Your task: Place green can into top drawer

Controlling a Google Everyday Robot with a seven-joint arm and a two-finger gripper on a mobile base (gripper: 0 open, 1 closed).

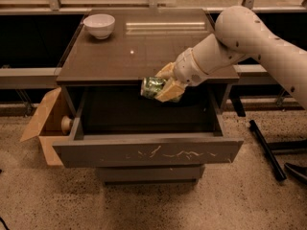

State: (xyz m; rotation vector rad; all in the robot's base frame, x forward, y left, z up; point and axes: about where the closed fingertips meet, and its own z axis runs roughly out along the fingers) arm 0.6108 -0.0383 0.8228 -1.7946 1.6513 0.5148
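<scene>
Next, I let go of the green can on the top drawer's dark bottom (165,116), behind the scratched grey front panel.
The green can (151,86), green with white mottling, is held sideways in my gripper (162,86), whose tan fingers (168,91) are shut on it. It hangs just past the front edge of the cabinet top, above the dark inside of the open top drawer (144,110). The drawer's grey front panel (147,152) shows pale scratches. My white arm (240,37) reaches in from the upper right.
A white bowl (99,25) stands at the back left of the brown cabinet top (124,51). An open cardboard box (43,123) sits on the floor left of the cabinet. A narrower grey drawer front (148,173) is below. Black chair legs (266,147) lie at right.
</scene>
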